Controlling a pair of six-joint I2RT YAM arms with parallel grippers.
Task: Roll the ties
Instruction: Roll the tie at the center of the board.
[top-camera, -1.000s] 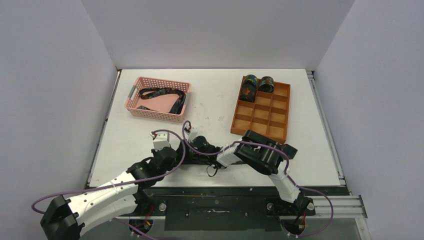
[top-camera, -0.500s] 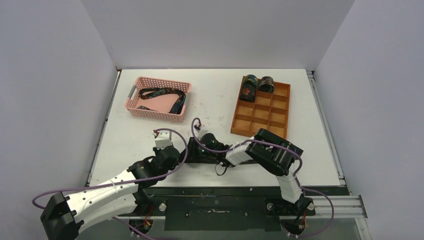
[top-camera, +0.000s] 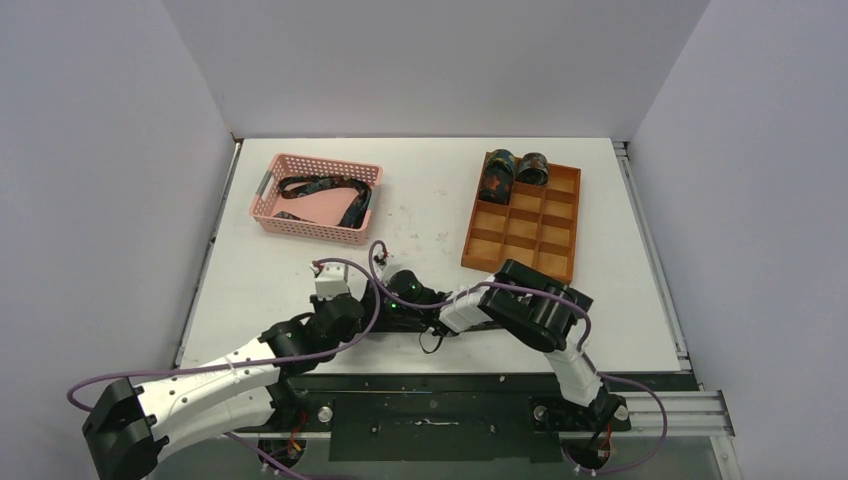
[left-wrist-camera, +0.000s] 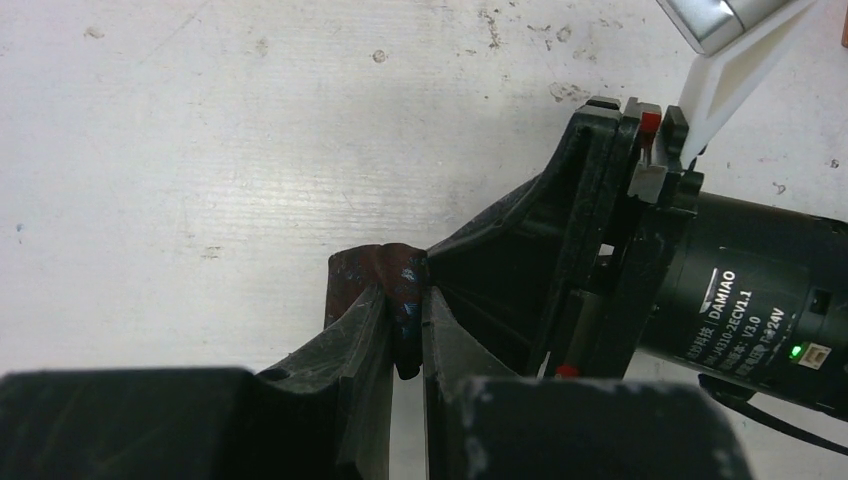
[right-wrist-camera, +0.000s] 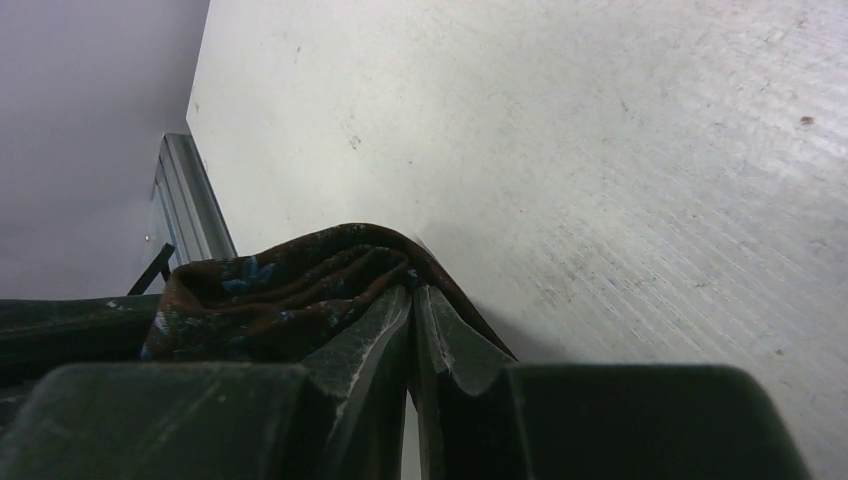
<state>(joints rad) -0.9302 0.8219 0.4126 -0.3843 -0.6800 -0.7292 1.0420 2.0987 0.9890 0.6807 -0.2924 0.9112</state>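
Observation:
Next, my left gripper lets go of the dark speckled tie's folded end on the white table (top-camera: 390, 313) to the left of my right gripper's fingertips.
A dark speckled tie (left-wrist-camera: 372, 272) lies in a long strip on the white table under my right arm. In the left wrist view my left gripper (left-wrist-camera: 405, 300) is shut on a fold of it, with fabric pinched between the jaws. My right gripper (right-wrist-camera: 412, 292) is shut on the tie (right-wrist-camera: 290, 280) from the other side, at the edge of the strip. From above the two grippers meet tip to tip, left gripper (top-camera: 368, 306) and right gripper (top-camera: 386, 301), and hide part of this tie. Another tie (top-camera: 325, 188) lies loose in the pink basket (top-camera: 270, 215). Three rolled ties (top-camera: 497, 176) (top-camera: 532, 168) stand in the orange tray (top-camera: 570, 225).
The tray has several open compartments and sits at the back right. The pink basket sits at the back left. Purple cables (top-camera: 355, 270) loop over both wrists. The table's metal rail (right-wrist-camera: 190, 210) runs along its side edge, well away from the tie.
My right gripper drew a little to the right, loosened, then came back left and shut on the tie again. The left gripper kept its grip and shifted slightly.

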